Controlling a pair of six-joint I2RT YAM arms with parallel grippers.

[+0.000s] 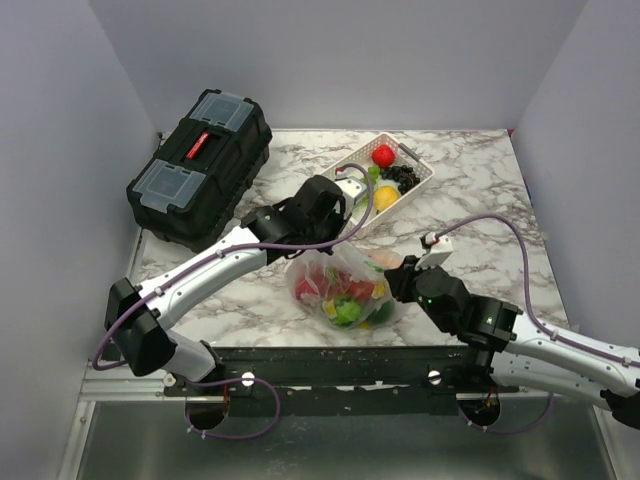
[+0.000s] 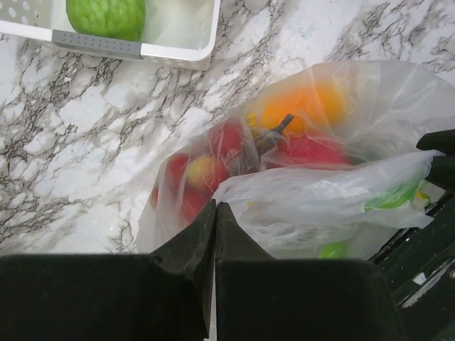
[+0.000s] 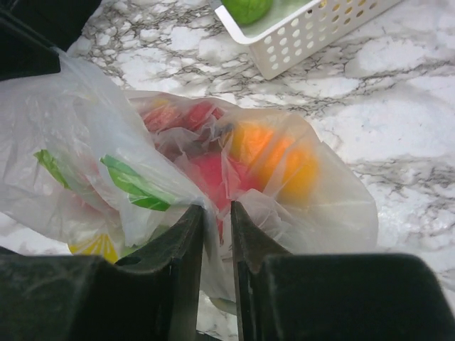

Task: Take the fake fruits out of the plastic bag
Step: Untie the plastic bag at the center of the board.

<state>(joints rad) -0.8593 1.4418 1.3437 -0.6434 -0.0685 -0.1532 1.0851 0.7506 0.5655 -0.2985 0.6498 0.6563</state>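
Observation:
Next, I pinch the film's fold (image 3: 202, 202) firmly with my right gripper and pull it aside, because the bag's film covers the fruits and hangs loose in that gripper.
The plastic bag (image 1: 345, 262) lies on the marble table near the front edge, with fake fruits (image 1: 345, 295) inside it: red, orange, yellow and green pieces. In the left wrist view an orange one (image 2: 302, 106) and red ones (image 2: 313, 150) show through the film. My left gripper (image 1: 322, 243) (image 2: 215, 204) is at the bag's far-left side, jaws shut with bag film pinched at the tips. My right gripper (image 1: 392, 280) (image 3: 217, 207) is at the bag's right side, jaws a narrow gap apart, with loose film (image 3: 213, 249) hanging between them.
A white slotted basket (image 1: 424, 163) stands behind the bag, holding a red fruit (image 1: 383, 155), a yellow one (image 1: 385, 195), dark grapes (image 1: 404, 177) and a green one (image 2: 106, 15). A black toolbox (image 1: 200, 165) sits at the back left. Grey walls enclose the table.

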